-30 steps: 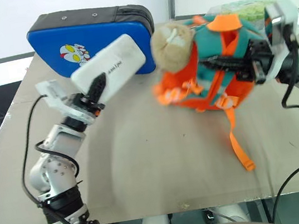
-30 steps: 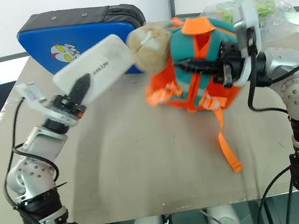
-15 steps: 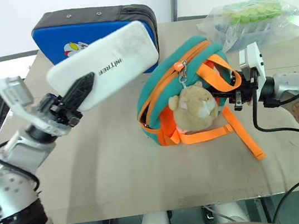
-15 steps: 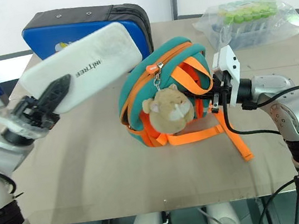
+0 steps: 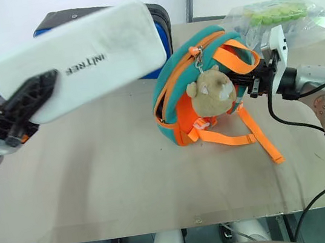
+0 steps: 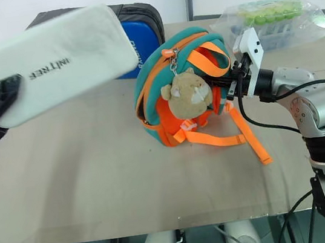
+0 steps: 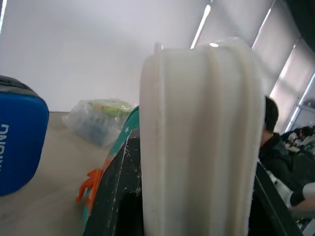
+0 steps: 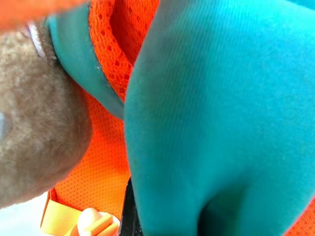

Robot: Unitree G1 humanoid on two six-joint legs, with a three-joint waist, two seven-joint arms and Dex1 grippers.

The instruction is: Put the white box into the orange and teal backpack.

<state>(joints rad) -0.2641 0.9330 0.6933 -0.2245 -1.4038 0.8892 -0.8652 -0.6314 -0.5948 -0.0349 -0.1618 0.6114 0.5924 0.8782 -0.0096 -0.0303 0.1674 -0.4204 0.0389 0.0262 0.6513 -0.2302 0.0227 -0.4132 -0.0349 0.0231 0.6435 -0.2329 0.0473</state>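
The robot's left gripper will release the white box inside the backpack's open orange-trimmed zip edge (image 5: 175, 84), behind the tan plush toy.
The white box (image 5: 79, 57), flat with black lettering, hangs high over the table's left side. My left gripper (image 5: 39, 94) is shut on its near end, one black finger (image 5: 27, 99) lying along its face. In the left wrist view the box's edge (image 7: 197, 137) stands between both fingers. The orange and teal backpack (image 5: 177, 95) stands on the table's middle right, its orange-trimmed zip edge turned toward the box. A tan plush toy (image 5: 211, 89) dangles on its front. My right gripper (image 5: 253, 80) is shut on the backpack's upper right side, among the orange straps.
A blue cartoon-printed case (image 5: 159, 27) stands behind the box at the back. A clear bag of green items (image 5: 275, 16) lies at the back right. The tan table (image 5: 128, 181) is bare in front. A person (image 7: 275, 147) sits in the background.
My left arm has raised the white box up and back toward me. The backpack swung round, settled on the table, and now stands more upright in my right gripper.
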